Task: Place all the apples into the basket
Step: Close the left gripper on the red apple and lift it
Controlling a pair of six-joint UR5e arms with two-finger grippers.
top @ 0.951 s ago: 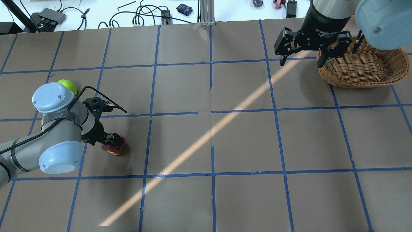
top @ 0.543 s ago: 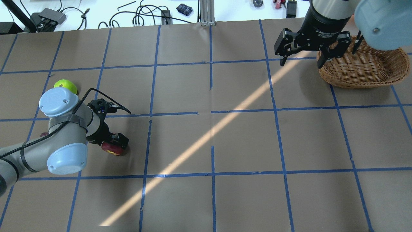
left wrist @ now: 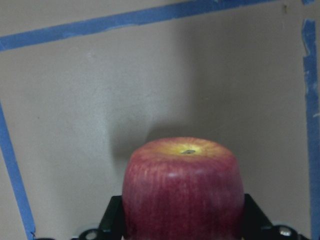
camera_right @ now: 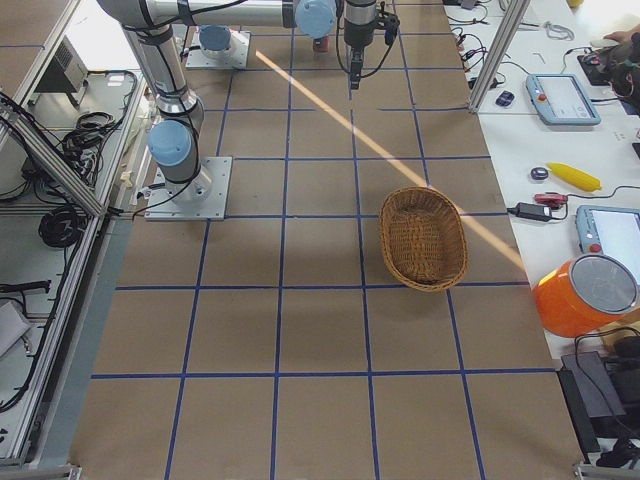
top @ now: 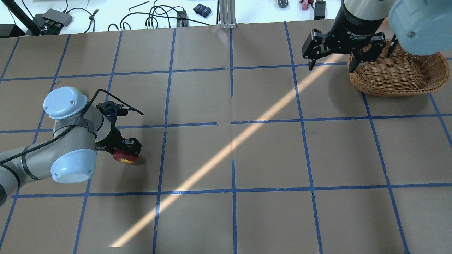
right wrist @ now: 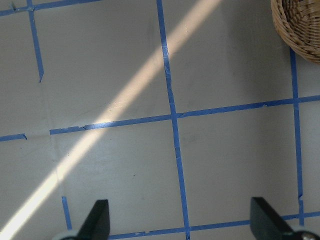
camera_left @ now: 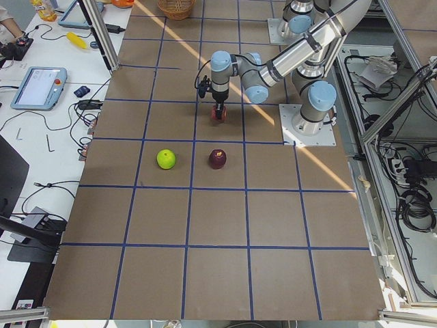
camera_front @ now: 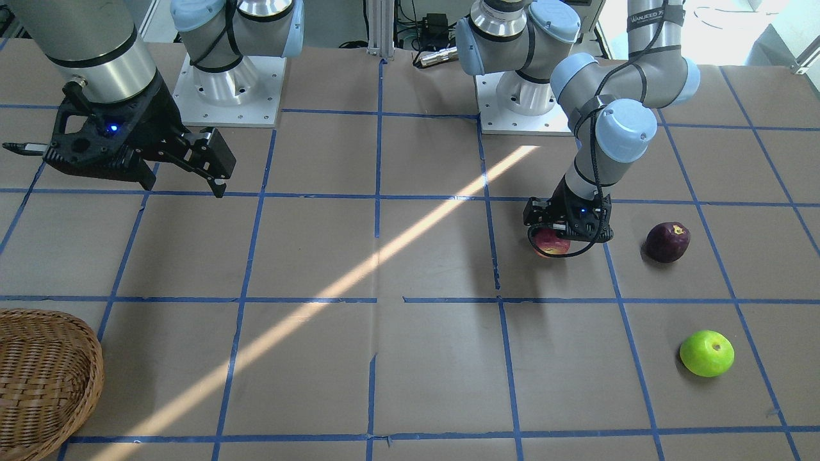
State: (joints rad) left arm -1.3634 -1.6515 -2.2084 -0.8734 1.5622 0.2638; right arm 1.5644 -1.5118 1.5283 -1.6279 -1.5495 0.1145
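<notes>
The left gripper should release the red apple at the broken blue tape end (camera_front: 366, 288) beside the sunlit stripe.
My left gripper (top: 126, 153) is shut on the red apple (top: 123, 157), low over the table at the left; the apple fills the left wrist view (left wrist: 182, 192) between the fingers (left wrist: 113, 216). The purple apple (camera_front: 667, 241) and the green apple (camera_front: 706, 353) lie on the table near it; the left arm hides both in the overhead view. My right gripper (top: 331, 67) is open and empty, raised beside the near-left rim of the wicker basket (top: 399, 76). The basket rim shows in the right wrist view (right wrist: 300, 25).
Brown paper with a blue tape grid covers the table (top: 268, 151). A sunlit stripe (top: 219, 155) crosses it. Cables and tools (top: 155, 16) lie on the white bench beyond the far edge. The arm bases (camera_front: 227, 89) stand at the robot's side.
My left gripper has shifted the red apple slightly away from the robot, and the arm's elbow now covers the green apple in the overhead view. The right gripper has barely moved.
</notes>
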